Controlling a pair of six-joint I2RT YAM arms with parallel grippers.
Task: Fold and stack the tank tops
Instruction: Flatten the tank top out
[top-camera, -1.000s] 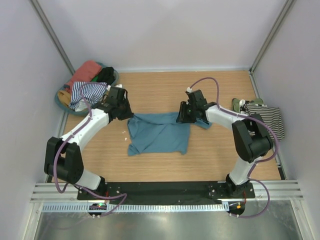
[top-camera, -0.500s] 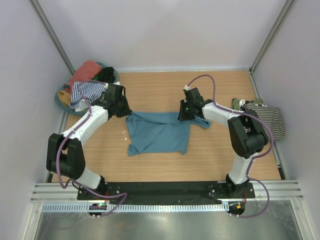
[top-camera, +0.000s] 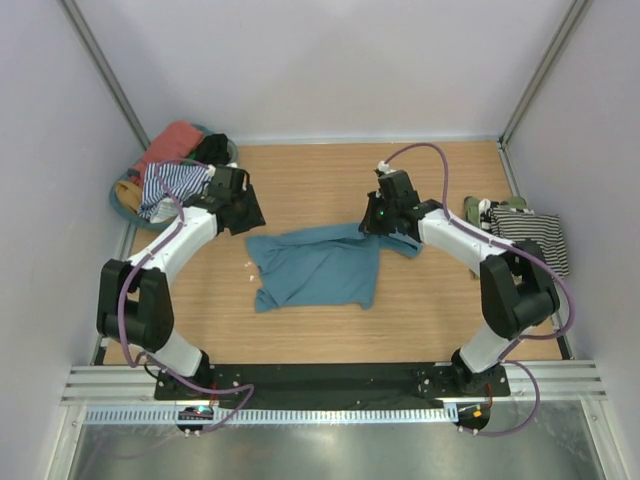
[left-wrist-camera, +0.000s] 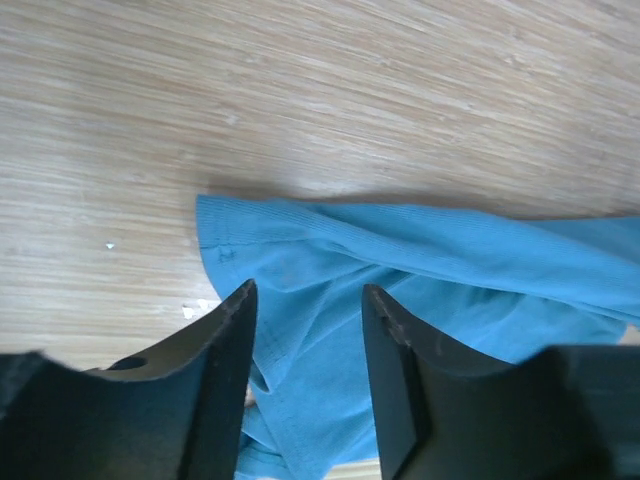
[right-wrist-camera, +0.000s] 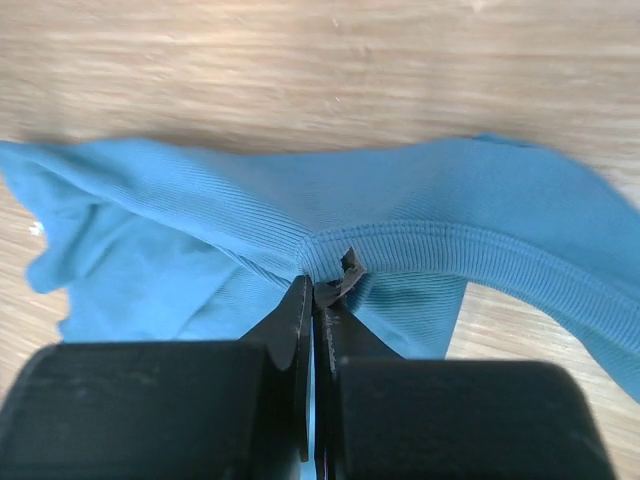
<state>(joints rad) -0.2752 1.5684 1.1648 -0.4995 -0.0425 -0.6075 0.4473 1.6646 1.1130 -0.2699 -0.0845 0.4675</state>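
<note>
I will move over and pinch that corner (left-wrist-camera: 212, 214) before lifting with both grippers, because the teal tank top's loose corner is off-center from my left gripper's open fingers.
A teal blue tank top (top-camera: 320, 265) lies crumpled in the middle of the table. My right gripper (top-camera: 376, 222) is shut on its far right edge and holds that edge a little off the wood; the ribbed hem is pinched between the fingers (right-wrist-camera: 318, 292). My left gripper (top-camera: 248, 218) is open, just above the top's far left corner (left-wrist-camera: 225, 225), holding nothing. The gap between its fingers (left-wrist-camera: 305, 300) shows teal cloth below. Folded striped and olive tops (top-camera: 528, 232) lie at the right edge. More tops fill the basket (top-camera: 165, 185).
The round teal basket (top-camera: 123, 205) stands at the far left with coral, black, mustard and striped cloth in it. Grey walls close in both sides and the back. Small white specks (top-camera: 247, 265) lie on the wood left of the teal top.
My left gripper has let go of the teal top's left corner and opened; that corner dropped onto the table. My right gripper closed on its edge and rose a little.
</note>
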